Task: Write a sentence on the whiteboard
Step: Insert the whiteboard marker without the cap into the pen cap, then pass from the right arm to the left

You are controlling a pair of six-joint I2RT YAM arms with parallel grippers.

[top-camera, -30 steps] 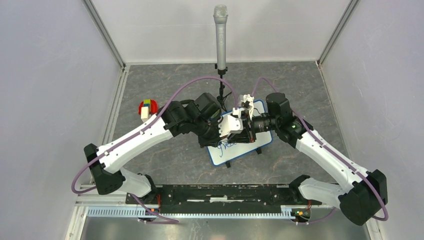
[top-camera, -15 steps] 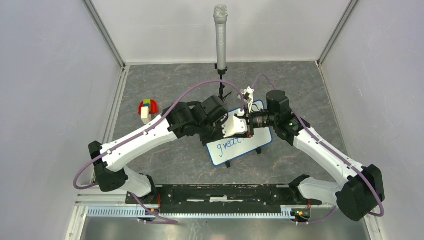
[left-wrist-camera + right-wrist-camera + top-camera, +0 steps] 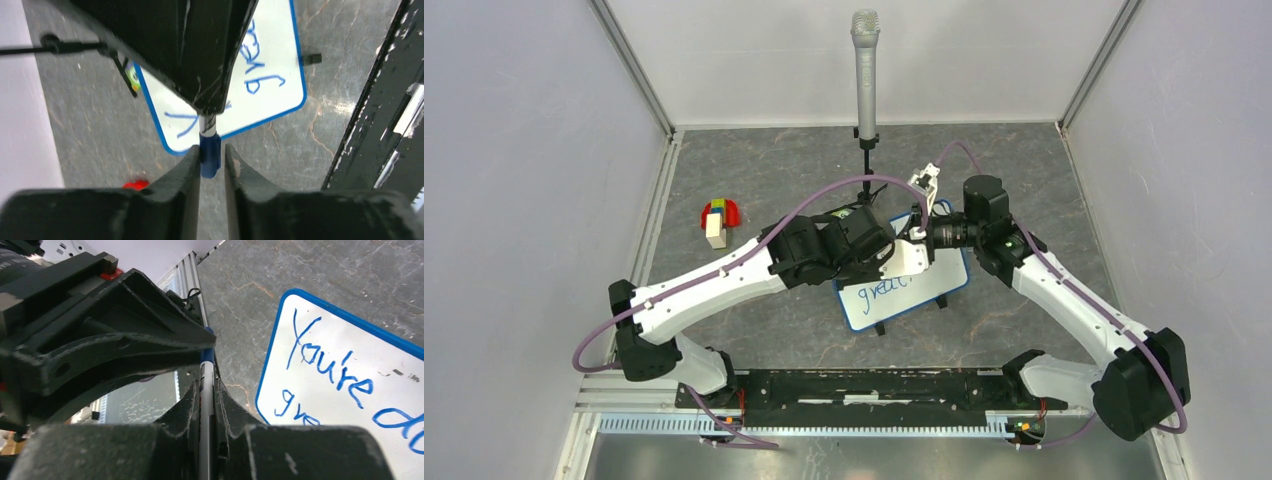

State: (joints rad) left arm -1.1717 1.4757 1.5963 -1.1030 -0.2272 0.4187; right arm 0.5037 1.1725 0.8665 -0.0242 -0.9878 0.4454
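The marker leans steeply into the left gripper's fingers, so that gripper should open, back away and turn before it takes the marker by its blue cap (image 3: 210,159).
The whiteboard (image 3: 894,305) lies at mid-table on small black feet. The sentence (image 3: 882,289) is in blue marker. The right wrist view shows "You're do" over "gre" (image 3: 327,360) on the board (image 3: 380,340). The left wrist view shows "grea" (image 3: 260,75) on the board (image 3: 280,45). Both grippers meet above the board's back left part. My right gripper (image 3: 205,387) is shut on the marker's pale barrel (image 3: 205,412). My left gripper (image 3: 211,150) is closed around the marker's blue cap (image 3: 210,160), which sits on the barrel's end. They face tip to tip in the top view: left gripper (image 3: 916,258), right gripper (image 3: 926,238).
A microphone on a thin stand (image 3: 865,70) rises behind the board. A red piece with small blocks (image 3: 718,217) lies at the left of the table. Grey walls close in the left, back and right. A black rail (image 3: 874,388) runs along the near edge.
Both grippers have moved back and right together, off the board's lower part. The word "great" on the board has come into view. The left arm has stretched further right.
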